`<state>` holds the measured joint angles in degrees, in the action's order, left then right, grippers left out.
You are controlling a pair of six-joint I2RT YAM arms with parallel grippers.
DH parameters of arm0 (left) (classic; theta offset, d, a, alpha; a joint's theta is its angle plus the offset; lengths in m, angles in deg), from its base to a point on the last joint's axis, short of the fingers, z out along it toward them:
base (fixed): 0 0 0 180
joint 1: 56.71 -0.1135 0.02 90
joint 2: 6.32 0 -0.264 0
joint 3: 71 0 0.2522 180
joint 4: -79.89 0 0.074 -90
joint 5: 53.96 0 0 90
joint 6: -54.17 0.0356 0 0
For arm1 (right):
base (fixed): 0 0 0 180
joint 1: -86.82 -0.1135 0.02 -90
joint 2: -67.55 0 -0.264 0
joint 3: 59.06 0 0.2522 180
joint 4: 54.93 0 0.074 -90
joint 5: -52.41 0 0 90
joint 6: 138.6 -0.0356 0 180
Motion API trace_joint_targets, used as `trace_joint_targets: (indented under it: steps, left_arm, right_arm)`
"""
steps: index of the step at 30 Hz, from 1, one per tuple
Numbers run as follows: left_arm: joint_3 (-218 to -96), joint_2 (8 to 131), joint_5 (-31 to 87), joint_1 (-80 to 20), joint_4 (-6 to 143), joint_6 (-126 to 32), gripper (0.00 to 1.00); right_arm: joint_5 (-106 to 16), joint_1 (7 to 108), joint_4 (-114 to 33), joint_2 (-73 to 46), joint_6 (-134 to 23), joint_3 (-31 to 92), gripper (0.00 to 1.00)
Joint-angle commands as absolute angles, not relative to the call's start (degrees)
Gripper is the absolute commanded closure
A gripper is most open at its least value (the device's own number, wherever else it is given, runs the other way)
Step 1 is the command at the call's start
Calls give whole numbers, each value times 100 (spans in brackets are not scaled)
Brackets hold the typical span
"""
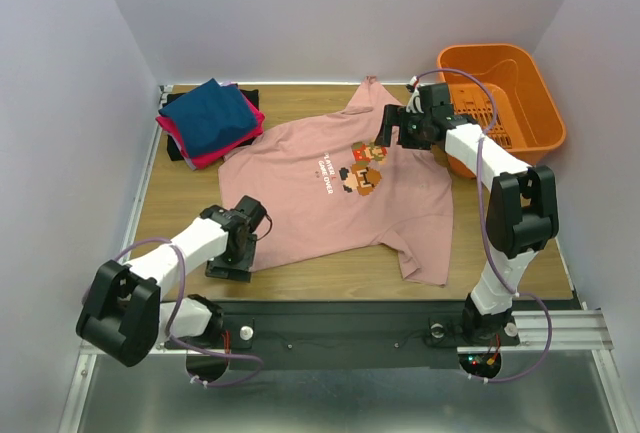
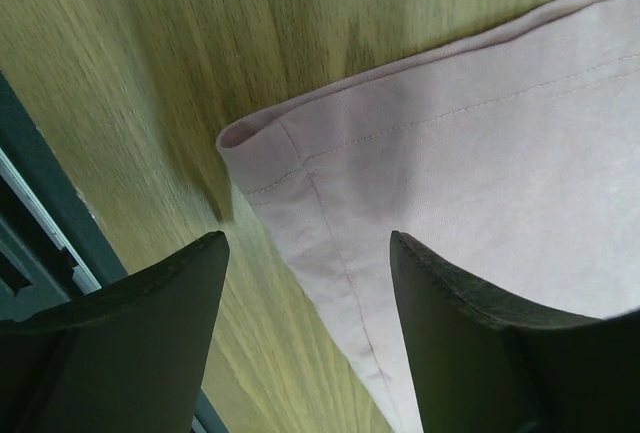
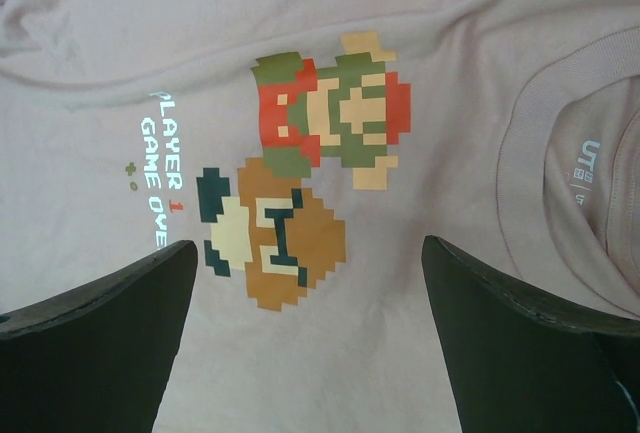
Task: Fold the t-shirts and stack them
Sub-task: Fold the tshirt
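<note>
My right gripper needs to next move over to the dusty-pink t-shirt's near sleeve and close on the sleeve's hem corner (image 1: 444, 282) on the side of the orange basket.
A large dusty-pink t-shirt (image 1: 340, 188) with a pixel-game print and white text lies spread flat on the wooden table. A stack of folded tees, navy-blue (image 1: 207, 113) on top of magenta and black, sits at the back left. My left gripper (image 1: 232, 265) is open and empty, low over the shirt's near-left hem corner (image 2: 262, 145). My right gripper (image 1: 392, 133) is open and empty above the shirt's chest, over the pixel print (image 3: 300, 168) with the collar (image 3: 560, 153) to its right.
An orange plastic basket (image 1: 510, 93) stands at the back right, just behind the right arm. The table's dark front edge (image 1: 380, 308) runs in front of the shirt's hem. Bare wood (image 1: 180, 198) shows left of the shirt.
</note>
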<state>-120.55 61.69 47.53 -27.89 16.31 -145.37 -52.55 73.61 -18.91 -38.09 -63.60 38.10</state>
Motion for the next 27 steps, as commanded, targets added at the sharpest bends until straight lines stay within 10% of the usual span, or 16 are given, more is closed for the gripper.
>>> trace_joint_targets:
  steps: [1, 16, 27]
  left_arm:
    - [-11930, 6355, 4702, -2762, 1542, -14604, 31]
    - [-12193, 6451, 5256, -2762, 1638, -14307, 92]
    - [-13862, 7603, 6504, -2885, 1656, -12417, 100]
  right_arm:
    - [-5165, 7355, -2096, -3713, -6292, 3917, 0]
    - [-5165, 7408, -2096, -3722, -6283, 3908, 0]
    - [-5323, 7399, -2087, -3142, -6521, 2670, 0]
